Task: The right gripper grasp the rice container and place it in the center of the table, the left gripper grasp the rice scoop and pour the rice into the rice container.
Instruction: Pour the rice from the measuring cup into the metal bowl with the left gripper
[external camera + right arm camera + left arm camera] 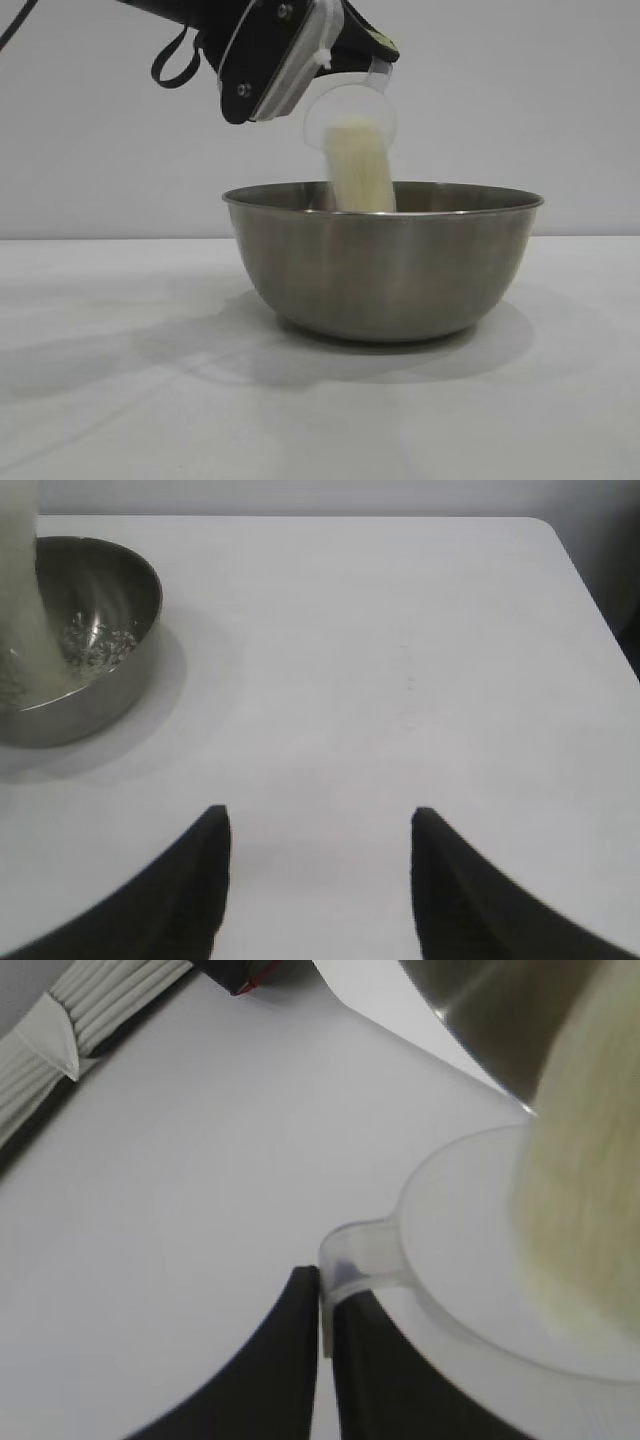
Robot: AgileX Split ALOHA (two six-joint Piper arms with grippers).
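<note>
The rice scoop will go down from my left gripper, and I need to set it on the bare white table (127, 297) beside the rice container.
The rice container (385, 270), a big steel bowl, stands on the white table (120, 380). Above its rim my left gripper (322, 1285) is shut on the handle of the rice scoop (350, 105), which is tipped mouth-down. A pale stream of rice (360, 170) falls from the scoop into the bowl. In the left wrist view the scoop (460, 1220) and the rice (580, 1160) fill the side by the bowl (500, 1010). My right gripper (320, 820) hangs open over bare table, well apart from the bowl (120, 630), where some grains (95, 640) lie on the bottom.
The table's rounded corner and side edge (590, 590) lie beyond the right gripper. In the left wrist view a ribbed grey-white thing (90, 1010) and a dark object with a red mark (245, 975) lie toward the top left.
</note>
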